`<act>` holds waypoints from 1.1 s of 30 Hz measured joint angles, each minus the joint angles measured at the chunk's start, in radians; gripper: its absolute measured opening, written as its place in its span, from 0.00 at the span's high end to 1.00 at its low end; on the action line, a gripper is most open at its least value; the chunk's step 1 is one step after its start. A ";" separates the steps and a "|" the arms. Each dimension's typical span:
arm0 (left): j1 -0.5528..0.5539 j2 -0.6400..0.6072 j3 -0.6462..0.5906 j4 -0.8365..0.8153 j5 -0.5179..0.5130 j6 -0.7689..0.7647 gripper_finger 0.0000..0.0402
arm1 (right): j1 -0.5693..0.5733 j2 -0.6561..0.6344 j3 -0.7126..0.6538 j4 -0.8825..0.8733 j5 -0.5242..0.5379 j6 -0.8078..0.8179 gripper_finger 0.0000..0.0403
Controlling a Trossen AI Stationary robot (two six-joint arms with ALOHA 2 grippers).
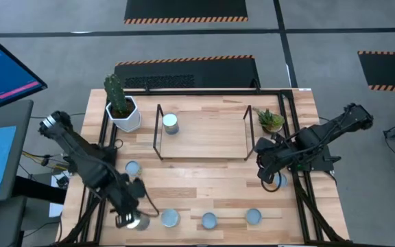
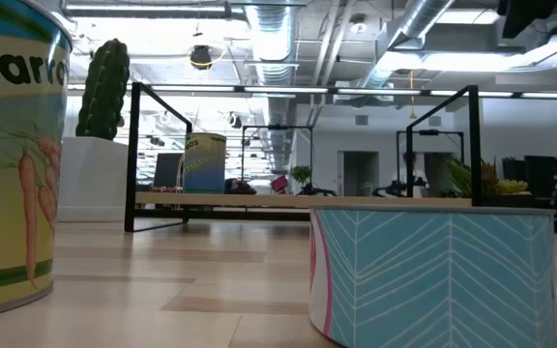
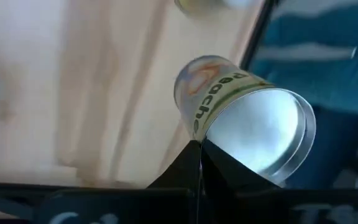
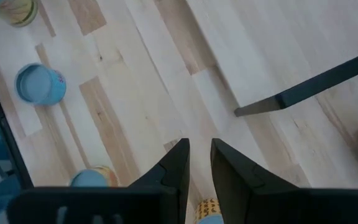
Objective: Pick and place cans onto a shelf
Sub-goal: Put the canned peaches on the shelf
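The peach can, now at the table's near side, will be let go by my left gripper on the shelf (image 1: 171, 143) just in front of the can standing there.
My left gripper (image 1: 130, 214) is shut at the table's near left. Its fingertips (image 3: 199, 152) pinch the rim of a silver-topped peach-label can (image 3: 253, 124), which also shows in the high view (image 1: 136, 221). My right gripper (image 1: 269, 177) hovers over a pale blue-topped can (image 1: 280, 181) at the right edge, its fingers (image 4: 199, 163) a narrow gap apart and empty. One can (image 1: 170, 123) stands on the black-rod shelf (image 1: 204, 134). Other cans stand on the table at mid-left (image 1: 132, 168) and along the near edge (image 1: 169, 218), (image 1: 208, 221), (image 1: 253, 217). My left gripper's shut fingertips (image 3: 197, 155) hold the peach can by its top rim (image 3: 211, 138), coming slanting from above. The can hangs above the table.
A white pot with a cactus (image 1: 121, 103) stands at the shelf's left end and a small spiky plant (image 1: 271, 121) at its right end. The black table frame (image 1: 300, 192) runs close by my right gripper. Bare wood lies in front of the shelf.
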 joint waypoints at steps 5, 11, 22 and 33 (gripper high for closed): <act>0.116 -0.091 0.000 -0.034 -0.107 0.051 1.00 | 0.036 0.000 0.000 0.000 0.003 0.039 0.78; 0.330 -0.099 0.001 -0.027 -0.152 0.277 1.00 | 0.067 0.000 0.000 0.001 0.007 0.068 0.78; 0.716 -0.017 0.002 0.082 -0.074 0.716 1.00 | 0.068 0.000 0.000 0.003 0.027 0.068 0.78; 0.903 0.079 0.002 0.076 0.021 1.008 1.00 | 0.068 0.000 0.000 0.005 0.027 0.070 0.78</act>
